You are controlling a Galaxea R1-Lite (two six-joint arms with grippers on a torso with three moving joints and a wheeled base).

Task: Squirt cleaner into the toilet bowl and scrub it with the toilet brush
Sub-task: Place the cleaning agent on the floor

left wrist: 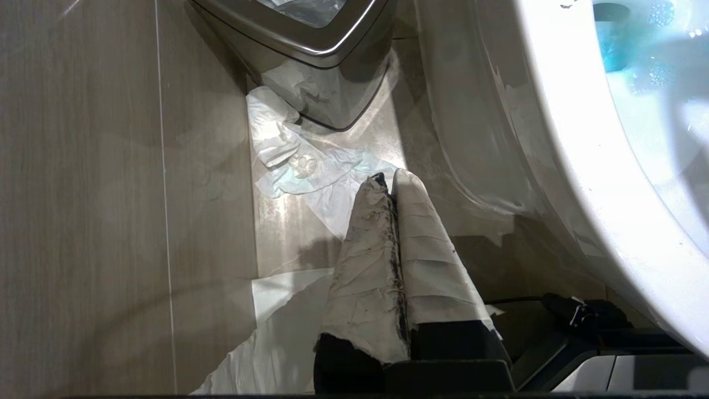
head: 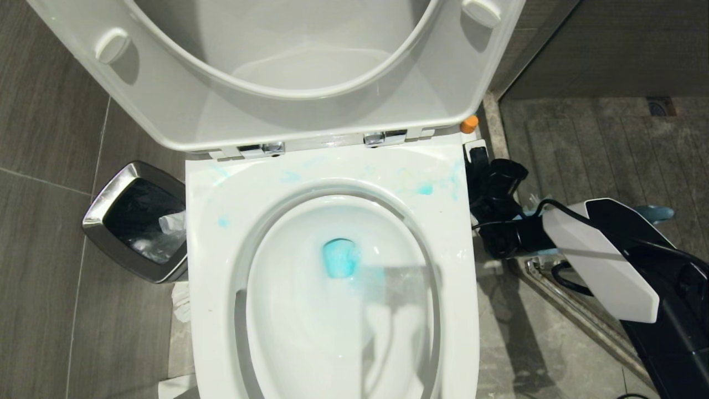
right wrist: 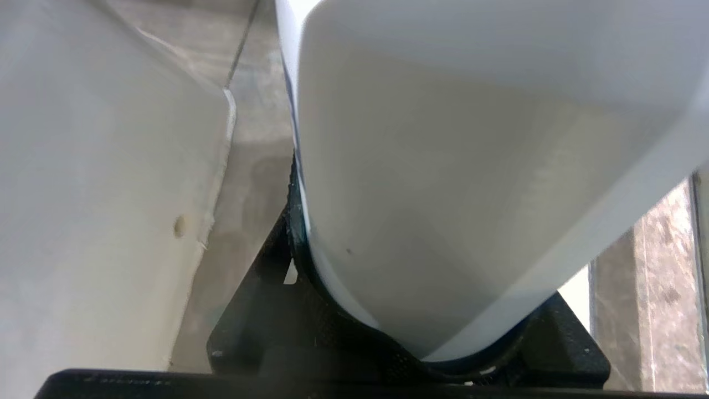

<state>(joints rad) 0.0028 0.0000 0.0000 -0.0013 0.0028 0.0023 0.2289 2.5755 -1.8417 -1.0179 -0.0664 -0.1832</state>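
The white cleaner bottle will go from my right gripper down on the floor (head: 468,144) (right wrist: 399,299) against the toilet's rear corner by the metal floor strip.
The toilet bowl (head: 332,183) has its seat and lid raised, with teal-blue liquid (head: 339,257) pooled in the basin and smeared on the rim. My right gripper (head: 481,166) hangs low beside the bowl's right rear corner, shut on the white cleaner bottle (right wrist: 443,166), which fills its jaws. Only the bottle's orange cap (head: 469,124) shows in the head view. A bit of the teal toilet brush handle (head: 656,213) peeks out behind my right arm. My left gripper (left wrist: 390,180) is shut and empty, low over the floor left of the bowl (left wrist: 554,138).
A steel-rimmed square waste bin (head: 138,221) stands at the toilet's left, with crumpled tissue (left wrist: 310,172) on the floor tiles by it. A metal floor strip (head: 565,299) and a dark shower floor lie to the right.
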